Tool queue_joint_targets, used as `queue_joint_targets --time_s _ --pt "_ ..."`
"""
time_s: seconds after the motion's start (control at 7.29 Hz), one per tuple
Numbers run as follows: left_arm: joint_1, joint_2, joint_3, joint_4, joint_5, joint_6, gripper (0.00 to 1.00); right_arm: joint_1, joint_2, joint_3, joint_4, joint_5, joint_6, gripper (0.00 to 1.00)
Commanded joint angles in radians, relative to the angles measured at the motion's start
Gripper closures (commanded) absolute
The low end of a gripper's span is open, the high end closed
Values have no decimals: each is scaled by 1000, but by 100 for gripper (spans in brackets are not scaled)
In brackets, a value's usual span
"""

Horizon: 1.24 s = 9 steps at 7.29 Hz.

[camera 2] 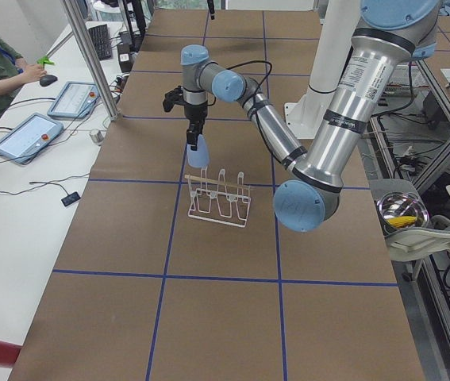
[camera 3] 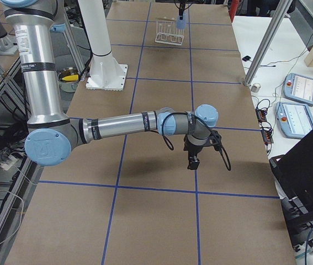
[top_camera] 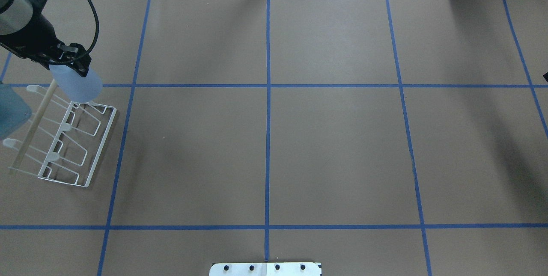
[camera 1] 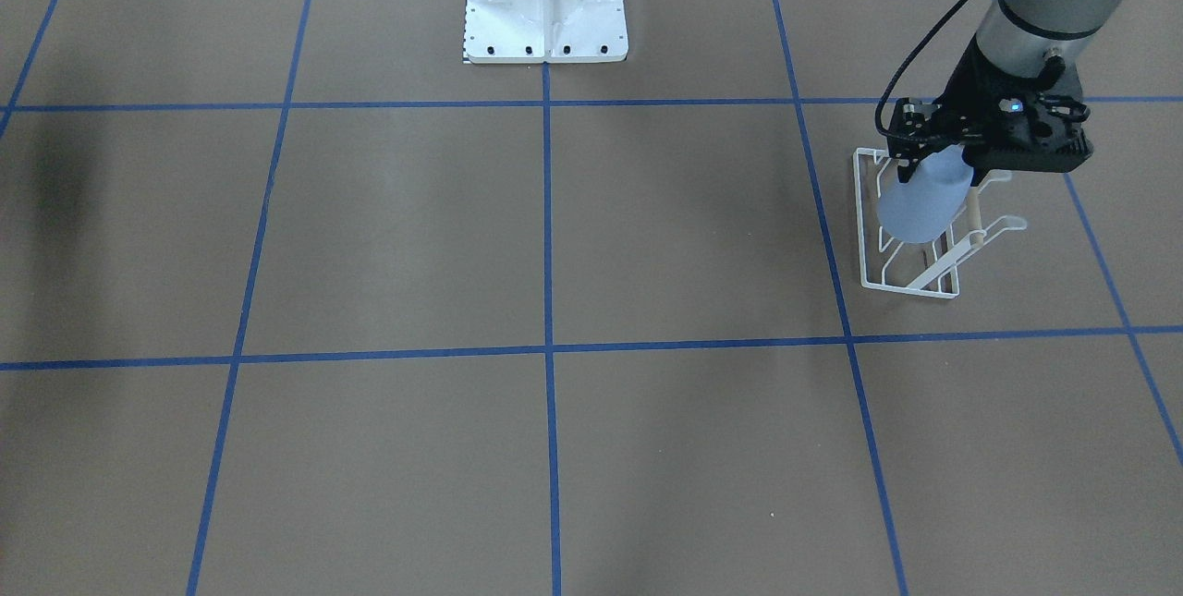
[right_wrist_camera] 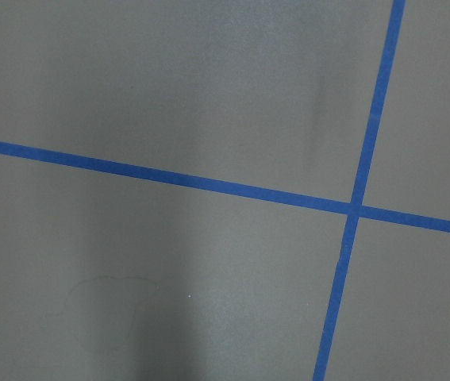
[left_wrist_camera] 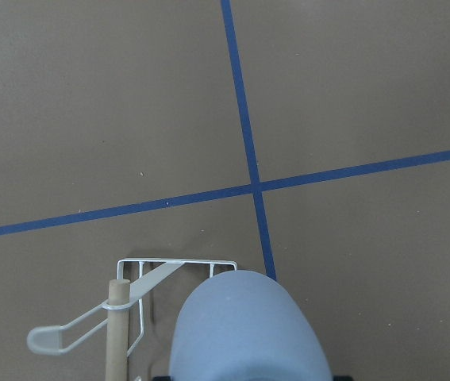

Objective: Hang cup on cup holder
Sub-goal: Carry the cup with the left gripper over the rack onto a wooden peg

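Observation:
The robot's left gripper should release the pale blue cup on the cup holder's tape-line side [camera 1: 915, 217] [left_wrist_camera: 228, 349], next to its wooden rod.
My left gripper [camera 1: 933, 173] is shut on the pale blue cup [camera 1: 918, 206] and holds it tilted, mouth end down, over the far end of the white wire rack [camera 1: 910, 274]. In the overhead view the cup [top_camera: 78, 84] hangs just above the rack's [top_camera: 72, 143] end prong, beside its wooden rod [top_camera: 36, 117]; I cannot tell whether it touches the prong. The left wrist view shows the cup [left_wrist_camera: 244, 329] above the rack's corner [left_wrist_camera: 173, 266]. My right gripper [camera 3: 192, 163] hovers low over bare table, far from the rack; I cannot tell whether it is open or shut.
The white robot pedestal [camera 1: 545, 5] stands at the table's middle on the robot's side. Blue tape lines [top_camera: 268, 117] divide the brown table. Tablets [camera 2: 26, 136] and a metal post [camera 2: 90, 55] lie beyond the table's far edge, where an operator sits.

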Motion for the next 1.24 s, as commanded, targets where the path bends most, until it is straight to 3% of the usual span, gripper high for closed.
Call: queue_joint_targets --time_s 0.0,1.1 --pt "1 5 33 -4 -2 22 100 -1 0 -10 2 0 2 0" --pt "21 9 125 -12 -71 62 100 -1 3 -7 4 -7 2 0"
